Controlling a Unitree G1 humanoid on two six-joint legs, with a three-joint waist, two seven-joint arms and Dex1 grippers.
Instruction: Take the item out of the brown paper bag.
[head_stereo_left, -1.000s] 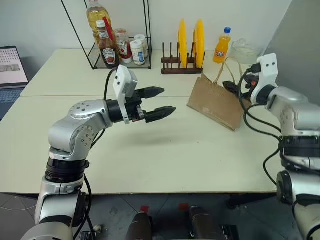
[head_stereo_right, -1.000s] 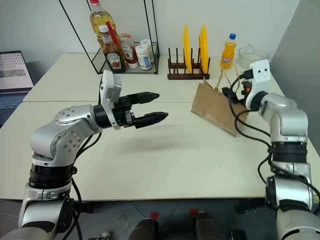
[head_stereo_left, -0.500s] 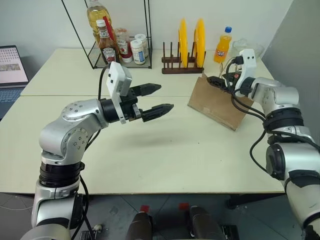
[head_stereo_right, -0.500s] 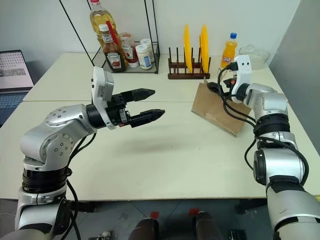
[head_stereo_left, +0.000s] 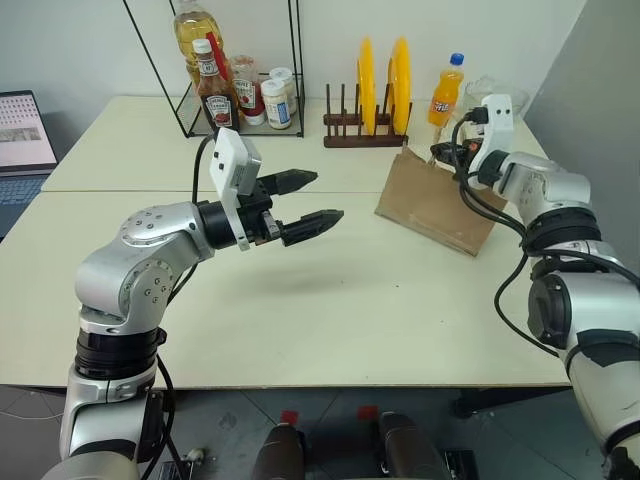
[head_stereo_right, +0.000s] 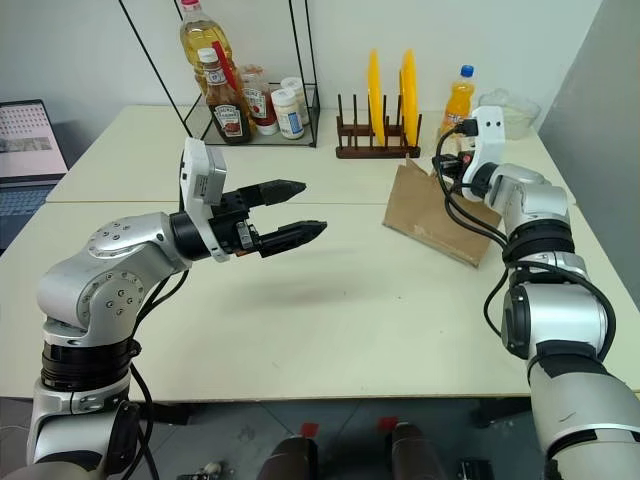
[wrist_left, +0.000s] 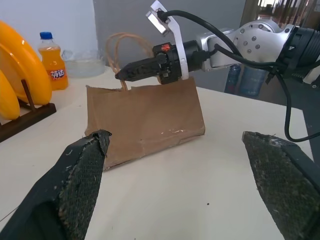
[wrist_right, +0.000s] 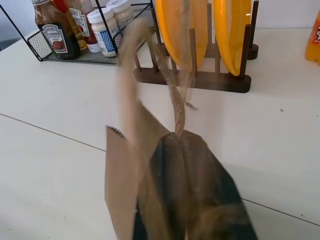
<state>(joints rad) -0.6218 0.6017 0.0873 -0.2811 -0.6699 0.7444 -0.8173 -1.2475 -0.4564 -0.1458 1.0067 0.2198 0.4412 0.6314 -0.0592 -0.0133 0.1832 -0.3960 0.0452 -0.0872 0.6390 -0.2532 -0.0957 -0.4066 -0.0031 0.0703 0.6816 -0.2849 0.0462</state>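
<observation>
My right gripper has the brown paper bag. It will let go of the bag on the open table (head_stereo_left: 279, 258) just below my left gripper's fingertips.
The brown paper bag (head_stereo_left: 430, 205) stands leaning at the right of the table, its cord handles (wrist_left: 117, 47) rising from the top. My right gripper (head_stereo_left: 441, 153) sits at the bag's top edge, shut on one handle cord (wrist_right: 176, 112), which runs down between its fingers. The item is hidden inside the bag. Over the middle of the table, well left of the bag, my left gripper (head_stereo_left: 326, 197) hovers open and level, pointing at the bag with nothing between its fingers (wrist_left: 82, 180).
Behind the bag stand an orange soda bottle (head_stereo_left: 445, 92), a clear bowl (head_stereo_left: 492, 98) and a wooden rack with yellow plates (head_stereo_left: 365, 95). A wire rack of condiment bottles (head_stereo_left: 235, 95) is at the back left, with a laptop (head_stereo_left: 20, 135) at the far left edge.
My right gripper has swung left to the bag's top and shut on a handle cord. The left gripper has stayed in place, open.
</observation>
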